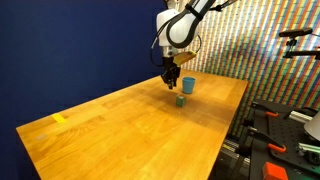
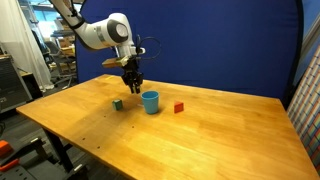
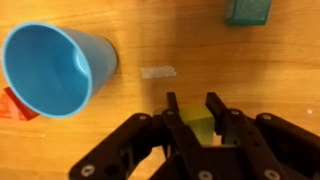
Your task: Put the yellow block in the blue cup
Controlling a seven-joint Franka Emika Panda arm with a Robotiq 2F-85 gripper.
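Note:
My gripper needs to let go of the yellow block inside the open blue cup (image 1: 188,84) (image 3: 48,70), between the red block and the green block. The yellow block is now held above the wooden table.
In the wrist view my gripper (image 3: 195,118) is shut on the yellow block (image 3: 197,128), held between the two black fingers above the wooden table. The blue cup (image 3: 50,68) lies to the left of the gripper in that view, open mouth towards the camera, empty. In both exterior views the gripper (image 1: 171,80) (image 2: 131,83) hangs above the table, close beside the blue cup (image 1: 187,85) (image 2: 150,101). The block itself is too small to make out in the exterior views.
A dull green block (image 3: 246,10) (image 2: 118,104) (image 1: 180,100) stands on the table near the cup. A red block (image 2: 179,107) sits on the cup's other side, its edge showing in the wrist view (image 3: 10,102). A flat yellow piece (image 1: 60,119) lies at a table corner. A tape scrap (image 3: 157,72) lies nearby.

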